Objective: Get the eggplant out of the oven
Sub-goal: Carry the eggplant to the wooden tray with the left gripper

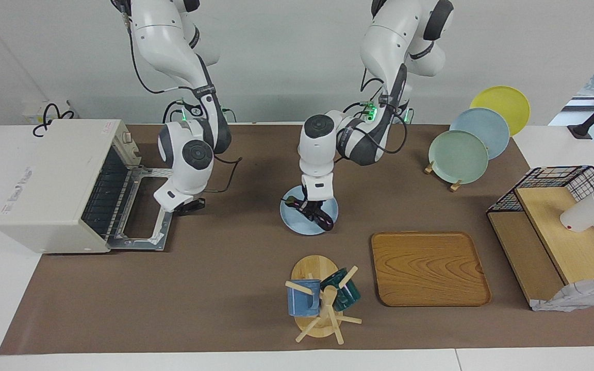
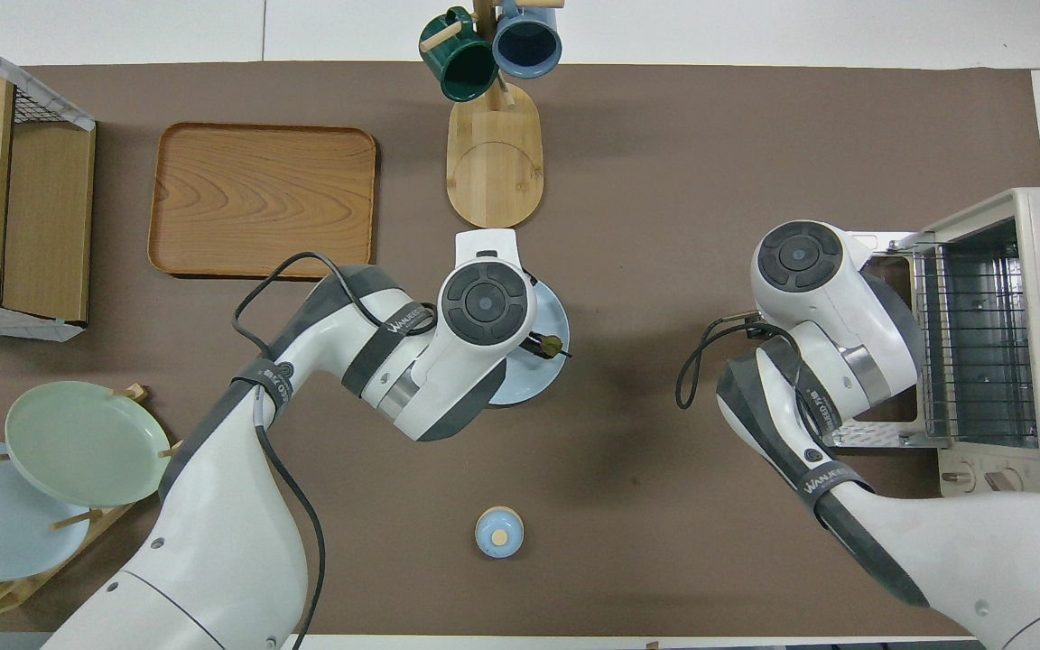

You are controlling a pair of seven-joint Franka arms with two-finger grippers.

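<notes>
Next, my left gripper releases the dark purple eggplant close to the middle of the wooden tray (image 2: 281, 201).
The dark purple eggplant (image 1: 324, 220) hangs tilted just over a light blue plate (image 1: 294, 219) in the middle of the table, and my left gripper (image 1: 313, 207) is shut on it from above. In the overhead view only its stem end (image 2: 552, 344) shows past the left wrist, over the plate (image 2: 533, 388). The cream oven (image 1: 49, 175) stands at the right arm's end with its door (image 1: 160, 226) dropped open and its wire rack (image 2: 971, 343) bare. My right gripper (image 1: 192, 206) hovers shut over the edge of the open door, holding nothing.
A wooden tray (image 1: 428, 268) and a mug tree (image 1: 323, 301) with two mugs lie farther from the robots than the plate. A plate rack (image 1: 459, 154) and a wire basket shelf (image 1: 555, 226) stand toward the left arm's end. A small blue lid (image 2: 498, 531) lies near the robots.
</notes>
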